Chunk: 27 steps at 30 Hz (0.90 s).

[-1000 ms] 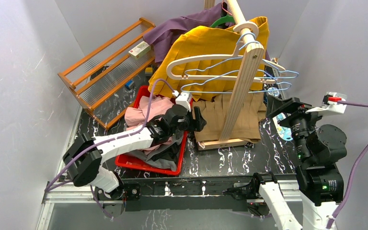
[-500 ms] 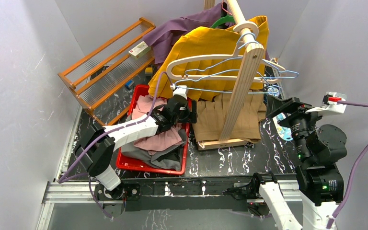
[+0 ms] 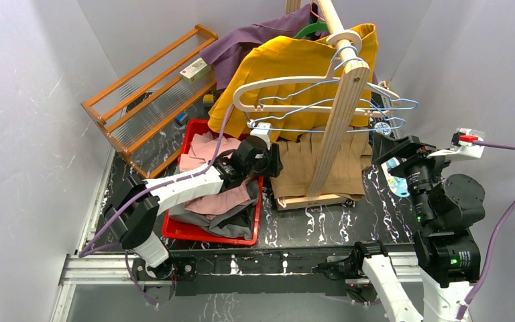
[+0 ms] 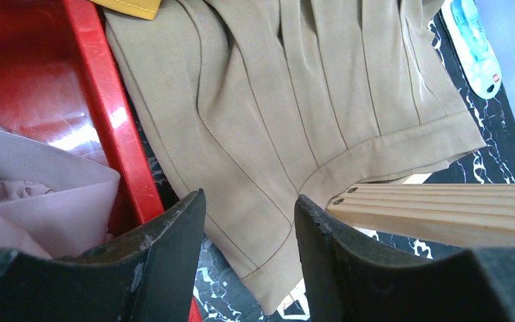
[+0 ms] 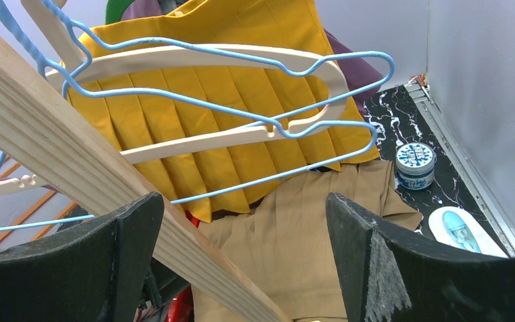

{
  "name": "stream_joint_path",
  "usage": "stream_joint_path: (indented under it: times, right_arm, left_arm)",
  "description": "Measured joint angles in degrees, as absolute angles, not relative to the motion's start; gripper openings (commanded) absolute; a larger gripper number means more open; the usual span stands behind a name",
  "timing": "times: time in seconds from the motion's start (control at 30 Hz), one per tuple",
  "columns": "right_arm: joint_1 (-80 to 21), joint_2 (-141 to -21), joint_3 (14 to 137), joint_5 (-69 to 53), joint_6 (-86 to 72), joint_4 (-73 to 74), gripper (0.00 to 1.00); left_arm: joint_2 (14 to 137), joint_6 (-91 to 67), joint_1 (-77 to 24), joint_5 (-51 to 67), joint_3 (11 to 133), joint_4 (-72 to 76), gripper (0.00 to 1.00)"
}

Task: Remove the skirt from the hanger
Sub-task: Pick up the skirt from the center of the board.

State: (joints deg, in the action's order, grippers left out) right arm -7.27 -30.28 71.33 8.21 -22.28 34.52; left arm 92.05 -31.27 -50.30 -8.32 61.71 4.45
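The tan skirt covers the rack's foot, so my left gripper will grab its edge point(image 3: 277, 183) beside the red basket, lift it clear and lay it inside.
A yellow pleated skirt point(image 3: 288, 67) point(image 5: 194, 114) hangs on the wooden rack point(image 3: 338, 114), with a cream hanger point(image 3: 275, 84) point(image 5: 194, 57) and blue wire hangers point(image 3: 375, 107) in front of it. Below it a tan pleated skirt point(image 3: 302, 164) point(image 4: 275, 100) point(image 5: 308, 248) lies spread on the table by the rack's foot point(image 4: 442, 215). My left gripper point(image 3: 271, 161) point(image 4: 251, 201) hovers open over the tan skirt's left hem, nothing between its fingers. At the right, my right gripper point(image 3: 402, 157) point(image 5: 241, 201) stands wide open, apart from the rack and facing it.
A red basket point(image 3: 204, 231) point(image 4: 114, 134) with pink and grey clothes point(image 3: 201, 161) sits left of the tan skirt. A wooden shelf point(image 3: 141, 94) leans at the back left, and a purple garment point(image 3: 255, 37) hangs on the rack behind the yellow skirt. A blue tin point(image 5: 415, 164) and a white-blue item point(image 4: 473, 40) lie at the right.
My left gripper swung back over the red basket, then came right again to the tan skirt's edge; its jaws stand narrower than half a second ago. The right arm has not moved.
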Motion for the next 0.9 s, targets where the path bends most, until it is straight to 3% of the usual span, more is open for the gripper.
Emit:
stream_joint_path:
  times: [0.27,0.33,0.37,0.57,0.63,0.67,0.7,0.77,0.9]
  right_arm:
    - [-7.3,-30.3,71.3,8.2,-22.3,34.5,0.98]
    - [-7.3,-30.3,71.3,8.2,-22.3,34.5,0.98]
    - [-7.3,-30.3,71.3,8.2,-22.3,34.5,0.98]
    - [-7.3,-29.8,70.6,8.2,-22.3,34.3,0.98]
    - [-7.3,-29.8,70.7,8.2,-22.3,34.3,0.99]
    - [-7.3,-29.8,70.8,8.2,-22.3,34.3,0.98]
    - [-7.3,-29.8,70.8,8.2,-22.3,34.3,0.98]
    - [-7.3,-29.7,71.1,8.3,-22.3,34.1,0.99]
    - [-7.3,-29.5,71.1,8.6,-22.3,34.1,0.98]
  left_arm:
    - [92.3,-37.0,-55.8,-15.3,62.5,2.0,0.58]
    - [92.3,-39.9,-56.8,-18.0,62.3,0.4,0.64]
    - [92.3,-41.2,-56.9,-19.3,62.2,-0.4,0.74]
    - [97.6,-48.9,-56.8,-22.0,63.2,-0.1,0.68]
    - [100.1,-49.6,-56.8,-21.3,64.3,1.4,0.49]
    - [100.3,-49.8,-56.6,-21.1,64.4,1.7,0.32]
    - [100.3,-49.6,-55.8,-21.1,64.4,1.7,0.08]
    - [100.0,-48.4,-55.1,-20.8,64.2,3.0,0.00]
    - [95.2,-46.1,-54.9,-18.5,62.0,6.1,0.00]
